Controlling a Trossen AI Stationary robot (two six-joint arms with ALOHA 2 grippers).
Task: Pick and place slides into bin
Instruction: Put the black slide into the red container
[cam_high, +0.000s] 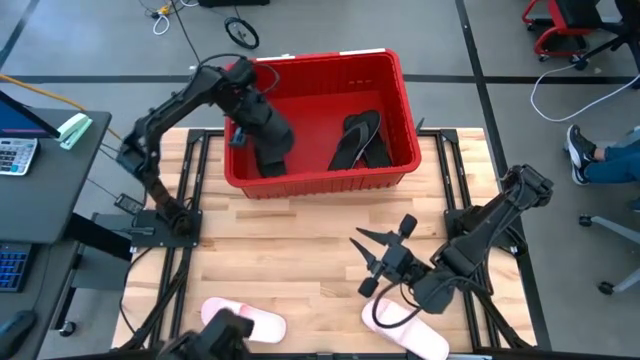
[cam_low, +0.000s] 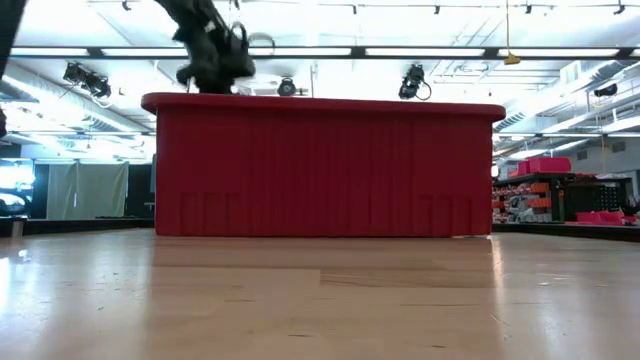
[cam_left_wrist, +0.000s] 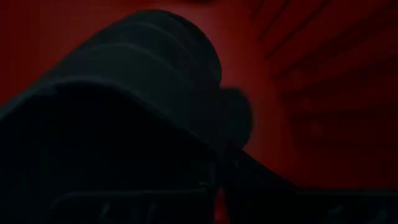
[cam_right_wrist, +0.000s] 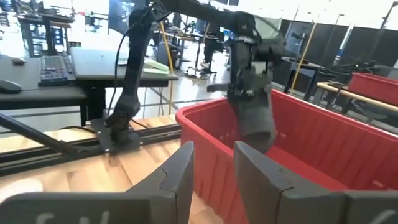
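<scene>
Next, my left gripper releases the black slide on the red bin's bottom (cam_high: 278, 162), on the desk side of the other black slides.
The red bin (cam_high: 320, 180) stands at the table's far middle. It holds two black slides (cam_high: 360, 140) lying on its floor at the right. My left gripper (cam_high: 262, 125) reaches into the bin's left half, shut on another black slide (cam_high: 272, 150). That slide fills the left wrist view (cam_left_wrist: 143, 93). My right gripper (cam_high: 372, 262) is open and empty above the table, right of centre. Two pale pink slides (cam_high: 245, 322) (cam_high: 405, 325) lie sole-down at the table's near edge. My left gripper holds the black slide by its upper end (cam_right_wrist: 249, 93), coming from above and pointing down. The slide hangs upright below the fingers (cam_right_wrist: 256, 124), inside the bin's left half. The gripper's own body hides the exact place of contact and the kind of hold.
The bin's thick rim (cam_low: 320, 104) and tall walls surround my left gripper. A desk with a keyboard and a calculator (cam_high: 15, 155) stands beyond the table's left edge. A seated person's legs and shoe (cam_high: 585, 155) show beyond the right edge. Bare wood lies between the bin and the pink slides.
</scene>
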